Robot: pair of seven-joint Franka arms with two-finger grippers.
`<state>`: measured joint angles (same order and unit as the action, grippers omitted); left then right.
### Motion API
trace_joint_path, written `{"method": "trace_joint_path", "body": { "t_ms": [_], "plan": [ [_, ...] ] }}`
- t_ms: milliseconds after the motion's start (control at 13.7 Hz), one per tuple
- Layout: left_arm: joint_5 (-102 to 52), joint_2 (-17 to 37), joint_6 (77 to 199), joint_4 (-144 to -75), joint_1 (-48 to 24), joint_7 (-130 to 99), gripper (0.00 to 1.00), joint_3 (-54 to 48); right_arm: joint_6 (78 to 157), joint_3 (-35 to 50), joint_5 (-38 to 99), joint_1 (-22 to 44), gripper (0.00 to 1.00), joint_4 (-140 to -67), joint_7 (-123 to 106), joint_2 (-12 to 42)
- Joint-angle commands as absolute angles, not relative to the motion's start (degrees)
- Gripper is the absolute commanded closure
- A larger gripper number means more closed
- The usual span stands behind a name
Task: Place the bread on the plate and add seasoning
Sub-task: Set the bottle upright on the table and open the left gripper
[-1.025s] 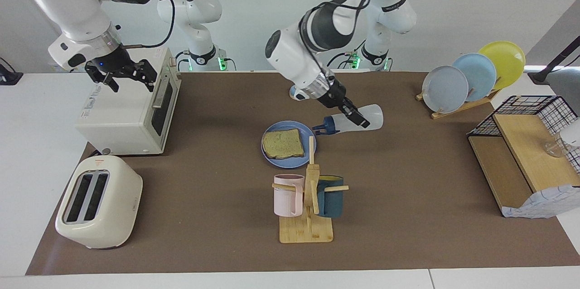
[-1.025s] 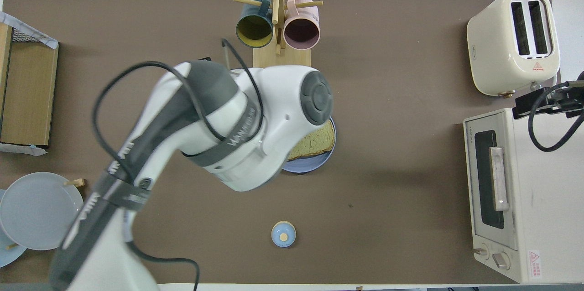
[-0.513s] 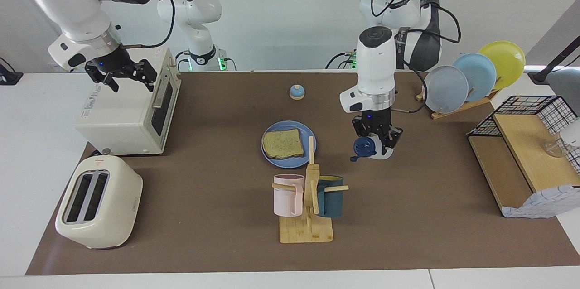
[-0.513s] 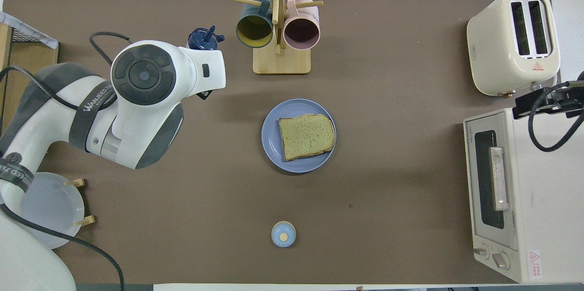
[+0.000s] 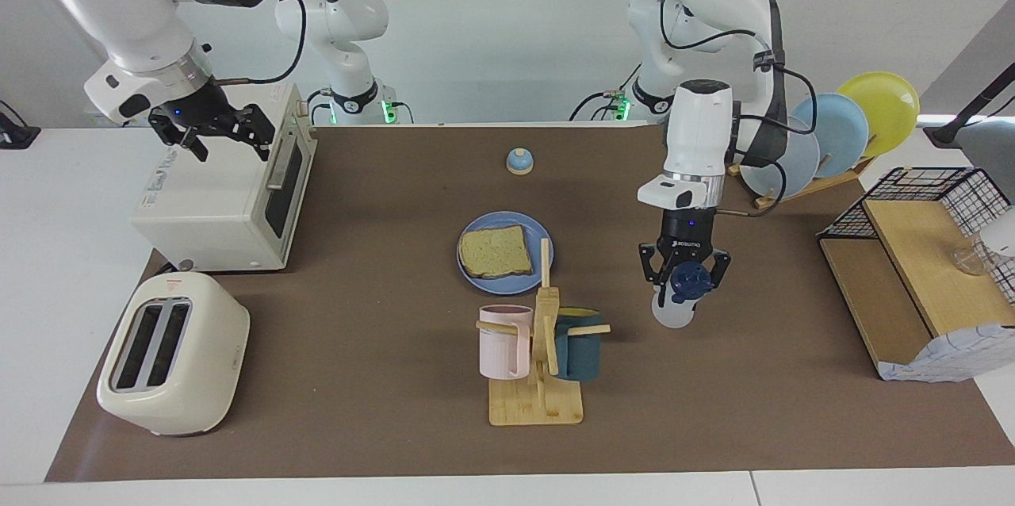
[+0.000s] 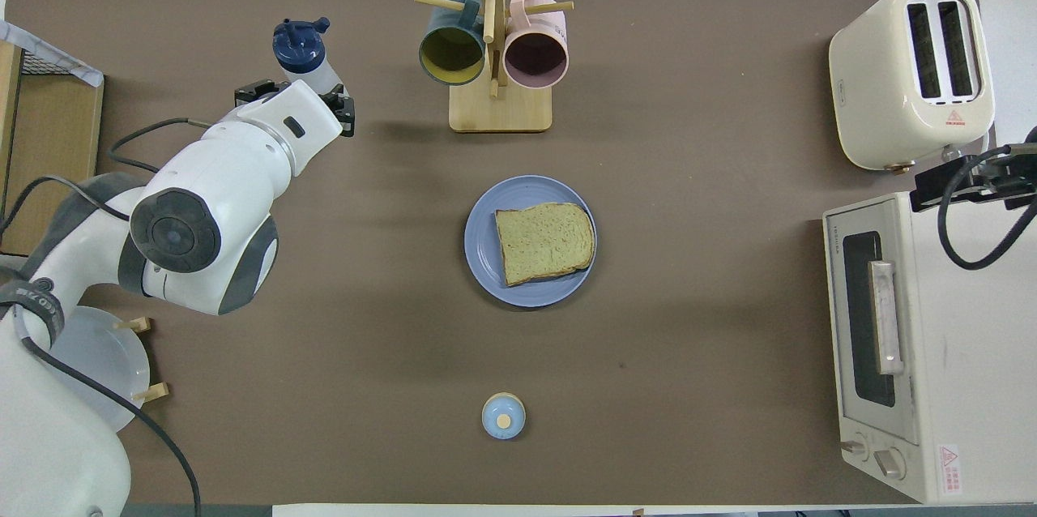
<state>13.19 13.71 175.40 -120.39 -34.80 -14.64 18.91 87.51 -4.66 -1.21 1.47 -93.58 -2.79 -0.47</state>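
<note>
Next, my left hand sets the seasoning on the mat [image 6: 337,91] between the wooden shelf and the mug rack. The seasoning is still held well above the mat beside the mug rack, so it needs to be lowered before I let go.
The bread [image 5: 495,251] lies flat on the blue plate [image 5: 474,225] in the middle of the mat, seen also from overhead as bread [image 6: 544,241] on plate [image 6: 480,245]. My left gripper [image 5: 683,281] is shut on the seasoning [image 5: 676,308], a white bottle with a navy cap. The bottle is held upright, well above the mat beside the mug rack, toward the left arm's end. Its base does not touch the mat yet. From overhead the seasoning [image 6: 302,53] shows past the left gripper [image 6: 306,91]. My right gripper [image 5: 226,141] waits open over the toaster oven.
A mug rack [image 5: 539,347] with a pink and a dark blue mug stands just past the plate. Toaster oven [image 5: 222,205] and toaster [image 5: 170,351] sit at the right arm's end. A small bell [image 5: 519,162], a plate rack [image 5: 825,137] and a wooden shelf [image 5: 912,284] also stand here.
The left arm swung away from the plate, where it held the bottle tipped. It turned the bottle upright and brought it over the mat beside the mug rack. The right arm has not moved.
</note>
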Motion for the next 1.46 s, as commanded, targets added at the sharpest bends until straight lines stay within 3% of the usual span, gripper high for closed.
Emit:
{"method": "trace_joint_path", "body": {
  "t_ms": [0, 366, 879, 952, 1172, 1318, 1392],
  "plan": [
    [12.2, 20.9, 187.3, -119.7, -33.3, -17.8, 1.00, 18.3, 87.5, -5.3, -0.2, 1.7, 0.00, -94.7, -4.4, -1.5],
    [10.3, 31.2, 200.6, -116.2, -30.9, -17.8, 1.00, 18.6, 87.5, -5.3, -0.2, 1.7, 0.00, -94.7, -4.4, -1.5],
    [10.9, 34.4, 200.7, -114.3, -30.0, -16.9, 1.00, 18.9, 87.5, -5.3, -0.2, 1.7, 0.00, -94.7, -4.4, -1.6],
    [10.9, 34.5, 200.7, -114.5, -29.7, -16.9, 0.90, 18.9, 87.5, -5.3, -0.2, 1.7, 0.00, -94.7, -4.4, -1.5],
    [11.0, 34.5, 200.6, -114.9, -29.7, -16.9, 0.44, 18.9, 87.5, -5.3, -0.2, 1.7, 0.00, -94.7, -4.4, -1.6],
    [11.0, 34.5, 200.6, -115.0, -29.0, -16.8, 0.00, 18.9, 87.5, -5.3, -0.2, 1.7, 0.00, -94.7, -4.4, -1.6],
    [11.0, 34.4, 200.5, -115.1, -28.9, -16.8, 0.00, 18.9, 87.5, -5.3, -0.2, 1.7, 0.00, -94.7, -4.4, -1.5]
  ]
}}
